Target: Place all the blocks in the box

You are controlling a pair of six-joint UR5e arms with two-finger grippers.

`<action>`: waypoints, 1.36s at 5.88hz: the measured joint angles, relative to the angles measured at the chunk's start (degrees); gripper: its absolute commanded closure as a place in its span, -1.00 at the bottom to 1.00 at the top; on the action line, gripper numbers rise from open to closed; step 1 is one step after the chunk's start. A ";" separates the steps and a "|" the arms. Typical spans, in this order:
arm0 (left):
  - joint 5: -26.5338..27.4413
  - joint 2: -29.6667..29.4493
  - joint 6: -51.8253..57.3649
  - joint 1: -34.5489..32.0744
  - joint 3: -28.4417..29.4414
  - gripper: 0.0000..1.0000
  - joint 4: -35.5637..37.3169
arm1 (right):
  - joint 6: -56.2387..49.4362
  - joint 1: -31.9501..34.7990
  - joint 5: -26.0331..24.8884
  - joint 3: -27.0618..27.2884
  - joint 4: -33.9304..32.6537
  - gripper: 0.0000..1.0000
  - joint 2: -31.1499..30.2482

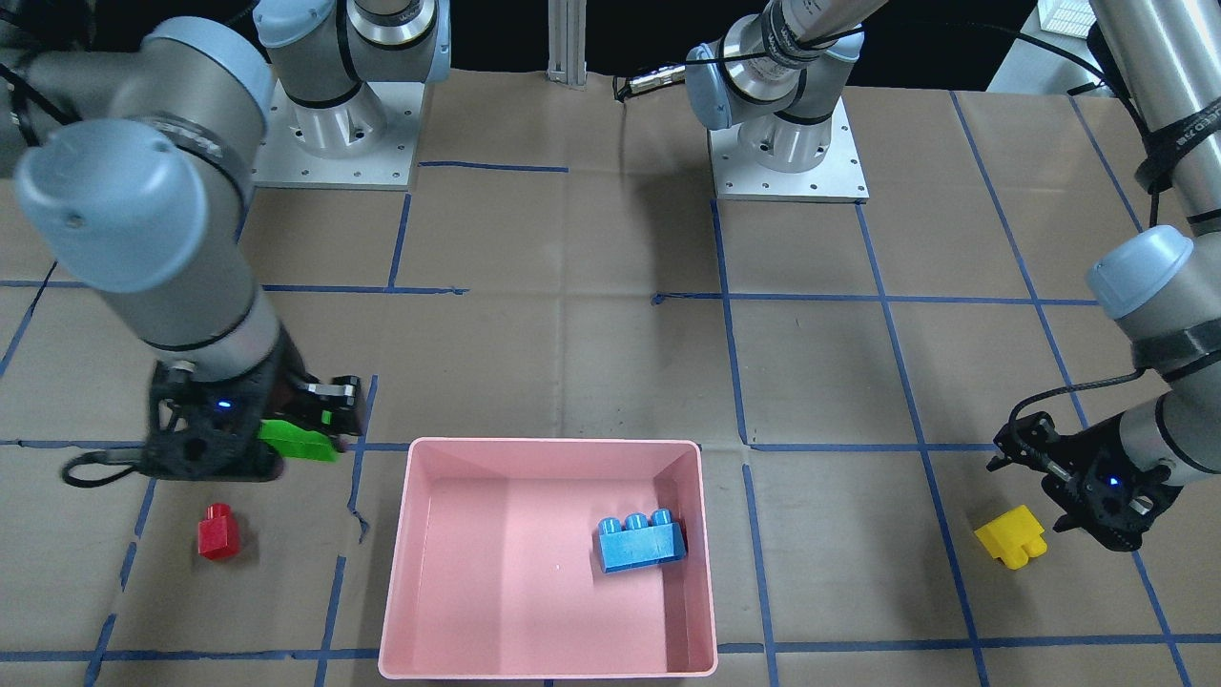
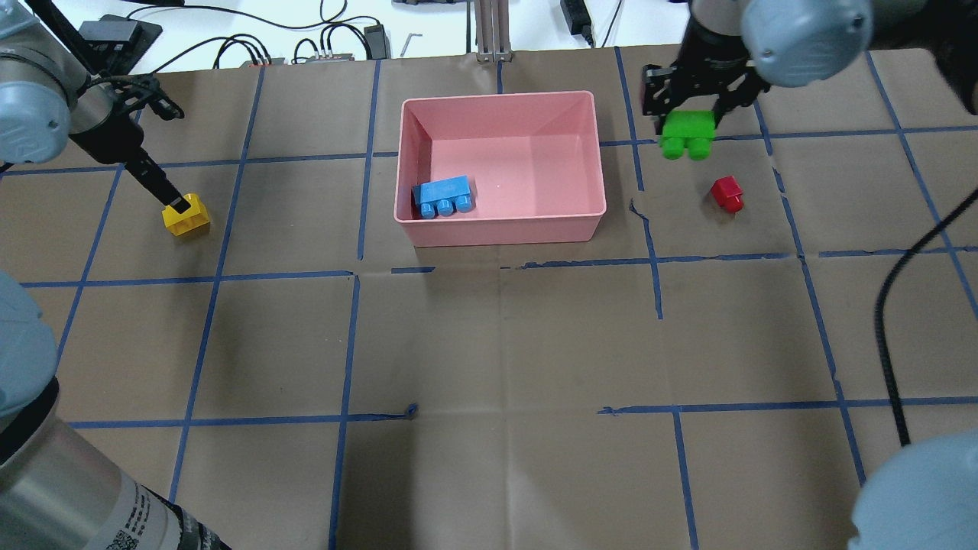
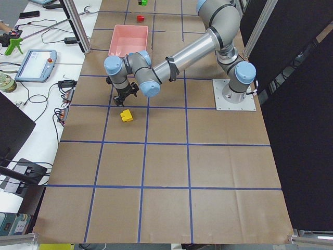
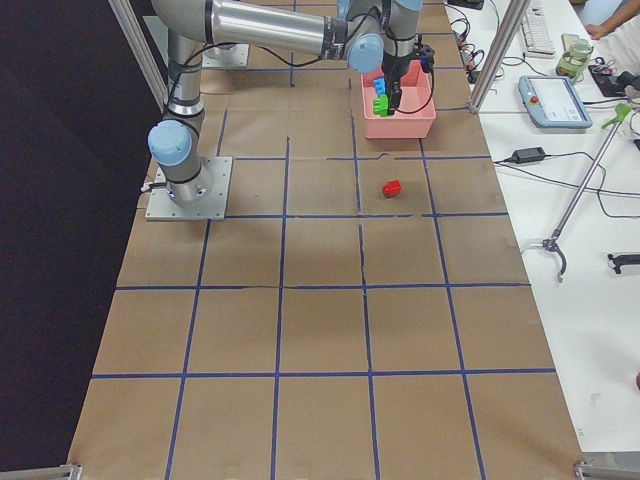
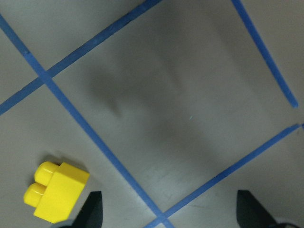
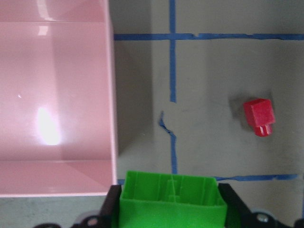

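The yellow brick has a nearer end (image 1: 1028,534) (image 5: 47,205) for my left gripper. I will close that gripper there, its fingers across a knob and the brick's flat bottom.
The pink box (image 2: 500,98) stands at the table's far middle with the blue brick (image 2: 443,196) lying inside it. My right gripper (image 2: 688,114) is shut on the green brick (image 2: 688,134) and holds it above the table just right of the box; the right wrist view shows the brick (image 6: 173,199) between the jaws. The red brick (image 2: 727,192) lies on the table near it. My left gripper (image 5: 171,213) is open and empty, low over the table, with the yellow brick (image 5: 57,190) just outside one finger (image 5: 92,211).
Brown paper with blue tape lines covers the table, with a crumpled end of tape (image 2: 638,210) right of the box. The arm bases (image 1: 787,153) stand on the robot's side. Cables and devices (image 2: 336,46) lie past the far edge.
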 measured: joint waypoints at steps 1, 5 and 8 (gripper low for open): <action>0.03 -1.66 4.22 0.86 -2.33 -0.96 6.06 | 4.72 4.39 0.75 -4.72 -0.04 0.03 5.47; 0.21 -5.29 8.81 1.18 -4.31 -0.74 12.82 | 6.38 7.91 4.67 -11.65 -4.44 -0.99 18.06; 0.17 -5.50 9.20 1.19 -3.58 -0.76 13.17 | 6.36 7.36 4.34 -12.00 -2.32 -0.99 15.08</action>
